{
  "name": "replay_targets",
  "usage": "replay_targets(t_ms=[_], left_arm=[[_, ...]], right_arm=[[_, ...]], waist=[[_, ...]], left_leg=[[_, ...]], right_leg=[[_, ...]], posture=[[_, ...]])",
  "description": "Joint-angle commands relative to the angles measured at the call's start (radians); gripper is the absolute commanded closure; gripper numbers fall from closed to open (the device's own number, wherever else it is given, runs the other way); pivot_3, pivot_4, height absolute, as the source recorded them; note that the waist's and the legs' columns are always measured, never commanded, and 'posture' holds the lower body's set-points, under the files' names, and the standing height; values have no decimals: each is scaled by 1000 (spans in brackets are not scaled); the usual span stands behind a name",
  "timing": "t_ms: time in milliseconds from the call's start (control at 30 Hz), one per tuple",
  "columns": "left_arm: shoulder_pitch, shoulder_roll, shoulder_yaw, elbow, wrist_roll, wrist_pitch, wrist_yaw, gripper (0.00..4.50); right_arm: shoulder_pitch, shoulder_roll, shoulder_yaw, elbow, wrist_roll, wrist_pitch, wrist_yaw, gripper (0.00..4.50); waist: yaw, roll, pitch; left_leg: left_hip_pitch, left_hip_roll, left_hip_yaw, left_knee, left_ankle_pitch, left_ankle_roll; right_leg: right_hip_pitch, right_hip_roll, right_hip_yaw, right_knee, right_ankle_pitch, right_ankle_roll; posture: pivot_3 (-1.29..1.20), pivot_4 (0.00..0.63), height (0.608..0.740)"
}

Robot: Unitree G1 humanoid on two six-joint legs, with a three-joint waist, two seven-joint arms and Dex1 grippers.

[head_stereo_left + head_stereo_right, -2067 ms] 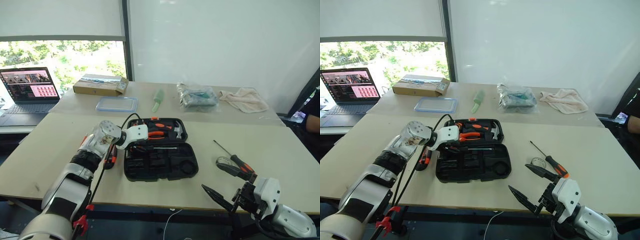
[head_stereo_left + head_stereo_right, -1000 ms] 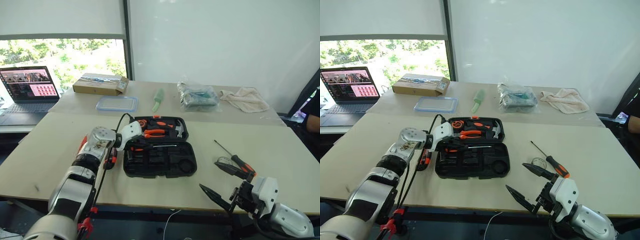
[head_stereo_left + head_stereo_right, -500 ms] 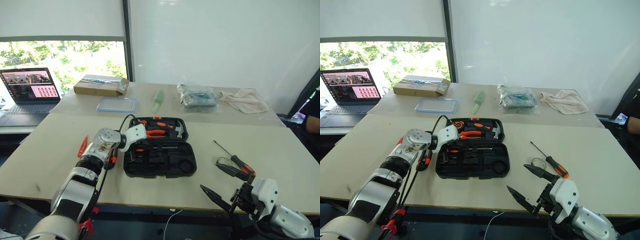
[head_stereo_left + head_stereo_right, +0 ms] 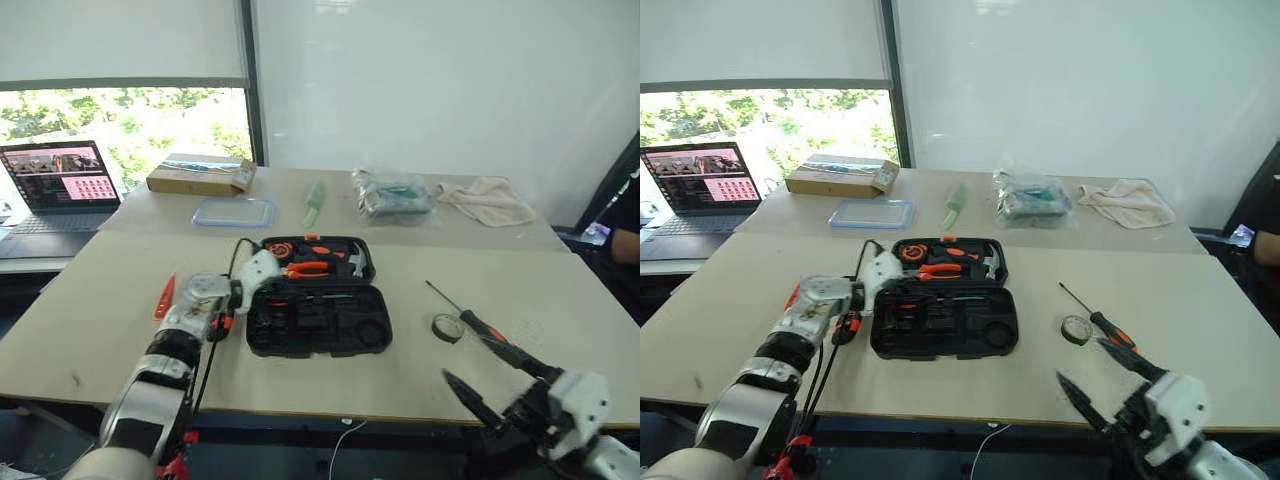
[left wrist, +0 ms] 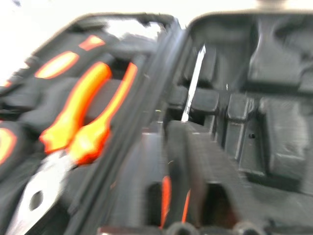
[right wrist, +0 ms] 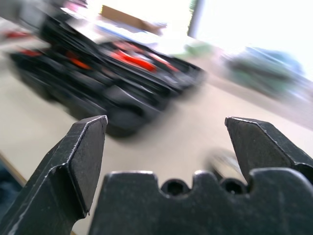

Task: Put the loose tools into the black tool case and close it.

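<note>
The robot's right gripper will next move to the screwdriver by the small dark tape roll and close on the middle of the screwdriver's handle point(image 4: 485, 328).
The black tool case point(image 4: 330, 328) lies open at mid table. A screwdriver point(image 4: 300, 295) rests in its near half, its silver shaft point(image 5: 194, 83) along a slot. My left gripper point(image 4: 250, 288) is at the case's left edge, pointing in. An orange tool point(image 4: 165, 296) lies on the table left of that arm, and an orange-and-black utility knife point(image 4: 848, 328) lies beside the case under the wrist. Right of the case lie another screwdriver point(image 4: 478, 324) and a small dark tape roll point(image 4: 446, 327). My right gripper point(image 4: 468, 360) hangs open just in front of those two.
Orange pliers point(image 5: 83, 122), a hammer point(image 4: 358, 262) and a round tape measure point(image 4: 283, 246) sit in the lid. On the far table are a laptop point(image 4: 60, 185), a cardboard box point(image 4: 200, 173), a clear container point(image 4: 234, 211), a plastic bag point(image 4: 392, 195) and a cloth point(image 4: 487, 200).
My left gripper has stayed at the left edge of the case, where the screwdriver now lies. My right gripper has swung right and back, uncovering the tape roll.
</note>
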Motion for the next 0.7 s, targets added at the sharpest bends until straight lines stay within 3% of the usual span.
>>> replay_targets(t_ms=[33,167,233,300,467,567,700], left_arm=[[119,133,111,-92,-131,-26,-169,2048],[248,241,151,-133,-155,33,-208,515],[317,276,173,-179,-177,49,-227,29],[378,294,191,-245,-203,77,-233,29],[471,271,195,-418,-246,136,-199,29],[479,240,178,-475,-250,159,-174,29],[472,219,157,-503,-247,173,-164,29]], right_arm=[[76,36,-118,107,2,-90,22,0],[117,43,-139,166,-9,-109,38,0],[105,17,-142,154,9,-55,26,0],[59,-39,-148,141,11,45,-18,0],[-190,-311,-90,170,-20,448,-118,0],[-383,-459,39,286,-61,609,-75,0],[-593,-534,199,453,-125,662,-6,0]], waist=[[-6,1,0],[-7,4,1],[-6,4,1],[-4,5,1],[-4,6,1],[3,6,1],[8,6,1]], left_leg=[[1,0,0,-1,0,0],[6,0,2,-4,-1,0],[6,0,2,-4,-1,0],[6,0,2,-3,-1,-1],[6,-1,5,-2,1,1],[6,-1,4,-3,1,1],[3,-2,2,-4,1,1]], right_leg=[[0,0,0,0,0,0],[3,-2,1,0,-3,0],[3,-2,1,-1,-3,1],[3,-4,1,-1,-5,2],[2,-13,1,1,-3,-5],[2,-10,-1,1,-3,-6],[0,-6,-2,0,-1,-1]], posture=[[0,150,740],[0,150,740],[0,150,740],[0,150,740],[0,150,740],[0,150,740],[0,150,740]])
